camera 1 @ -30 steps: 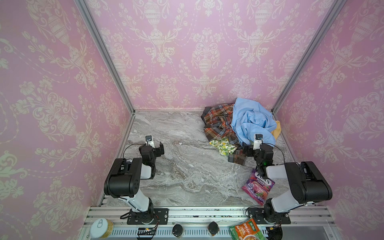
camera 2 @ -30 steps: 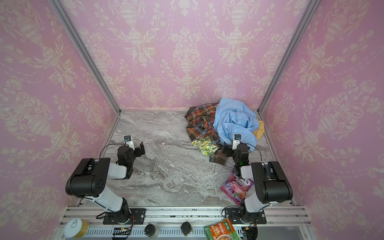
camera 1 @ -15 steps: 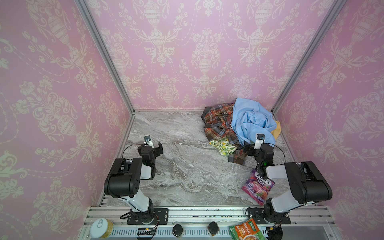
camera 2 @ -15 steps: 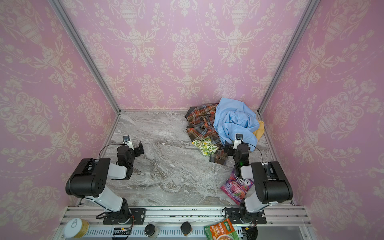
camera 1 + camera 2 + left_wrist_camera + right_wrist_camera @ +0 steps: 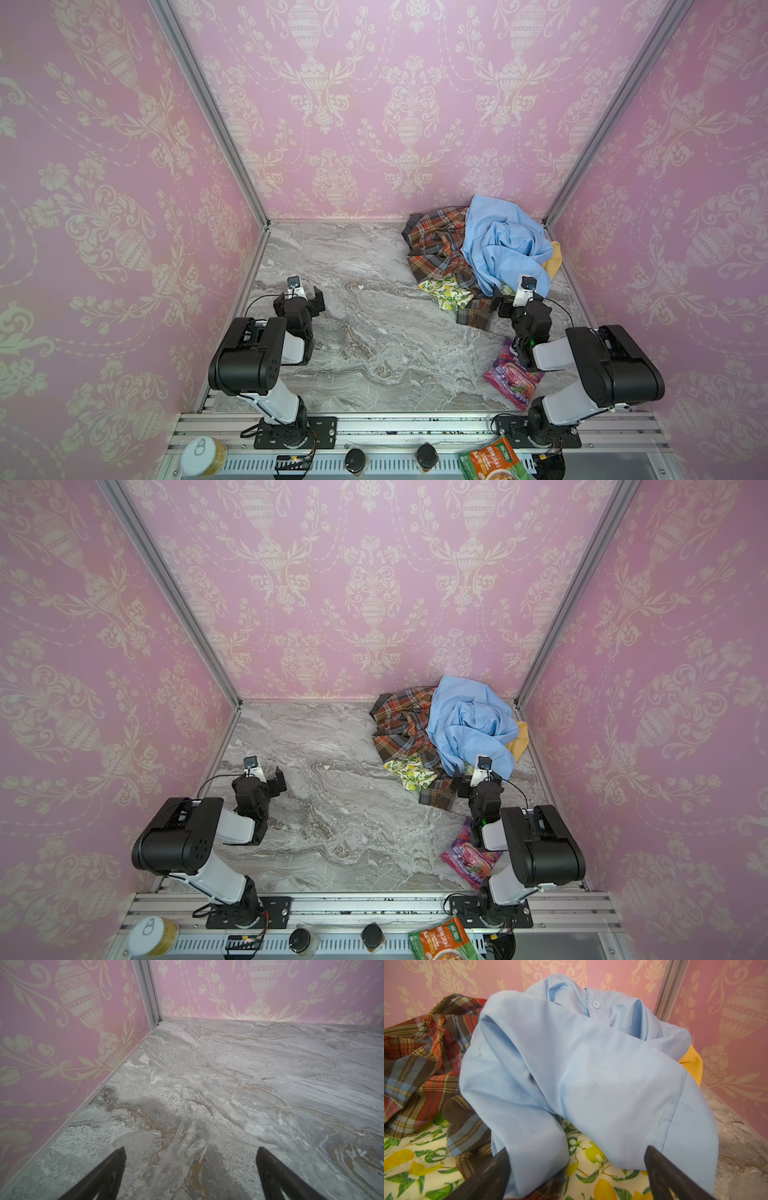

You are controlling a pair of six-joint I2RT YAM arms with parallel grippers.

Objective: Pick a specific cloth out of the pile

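Note:
Next, I close my right gripper on the lemon cloth's loose end (image 5: 441, 293), sticking out beside the plaid shirt.
The pile lies at the back right: an orange-brown plaid shirt (image 5: 436, 249), a light blue shirt (image 5: 503, 245) on top of it, and a mustard piece (image 5: 552, 259) against the wall. The cloth (image 5: 446, 292) (image 5: 409, 772), white with lemons and leaves, pokes out from under the pile's near edge. My right gripper (image 5: 513, 301) (image 5: 473, 781) stands open at that edge. In the right wrist view its jaws (image 5: 577, 1148) straddle a fold of the blue shirt (image 5: 571, 1064), with the lemon cloth (image 5: 591, 1167) beneath. My left gripper (image 5: 301, 299) (image 5: 191, 1148) hangs open over bare marble.
A purple snack packet (image 5: 513, 376) lies on the marble table (image 5: 365, 332) under the right arm. A green-orange packet (image 5: 492, 461) and a can (image 5: 203, 455) sit on the front rail. Pink walls close in three sides.
My right gripper has shifted slightly to the right along the pile's near edge. The left arm has hardly moved. Both grippers stay open.

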